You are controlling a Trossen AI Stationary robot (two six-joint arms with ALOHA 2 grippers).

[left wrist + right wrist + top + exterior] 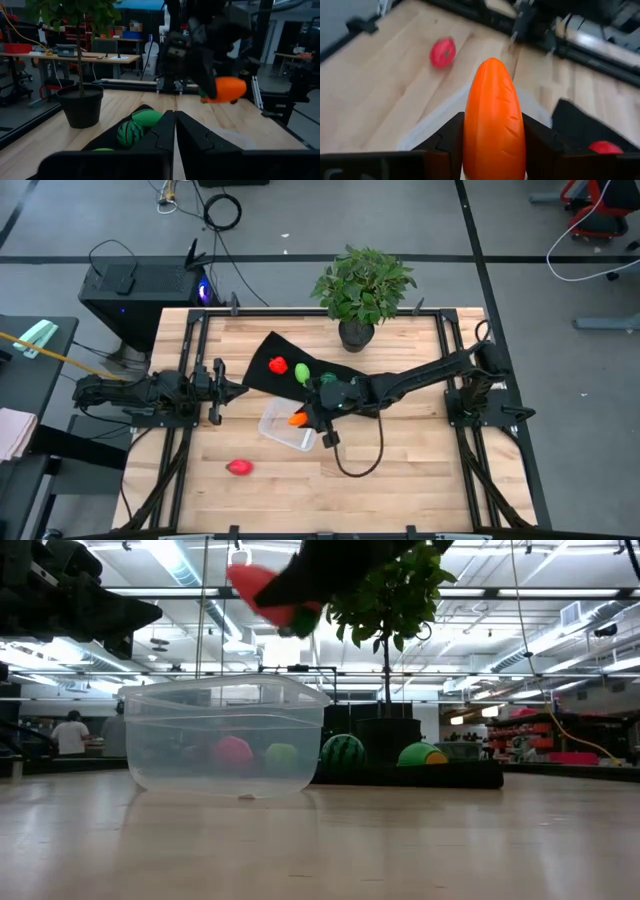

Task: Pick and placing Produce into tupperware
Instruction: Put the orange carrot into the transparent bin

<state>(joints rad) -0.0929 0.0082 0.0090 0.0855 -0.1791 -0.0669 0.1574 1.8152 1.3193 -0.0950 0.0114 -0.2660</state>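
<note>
I should let go of the orange carrot with my right gripper inside the clear tupperware (pixel 295 439), close to its near side.
My right gripper (pixel 312 416) is over the clear tupperware (pixel 287 426), shut on the orange carrot (pixel 297 419). In the low view the carrot (pixel 262 590) hangs above the tupperware's rim (pixel 225 690). A red piece (pixel 239 468) lies on the bare wood nearer the table's near edge. On the black mat (pixel 268 350) rest a red piece (pixel 278 366), a light green piece (pixel 302 372) and the dark striped one (pixel 343 752). My left gripper (pixel 225 390) waits shut to the left of the mat. My right gripper pinches the carrot's thick part (pixel 494 145) between its two fingers (pixel 451 135), one on each side. The carrot lies along the fingers, and its tapered tip (pixel 491 65) points ahead toward the table's left. It is lifted clear, roughly level, above the tupperware.
A potted plant (pixel 360 285) stands at the far edge behind the mat. My right arm's black cable (pixel 360 465) loops in the air above the wood right of the tupperware. Arm frames (pixel 180 410) line both table sides. Open wood lies along the near edge.
</note>
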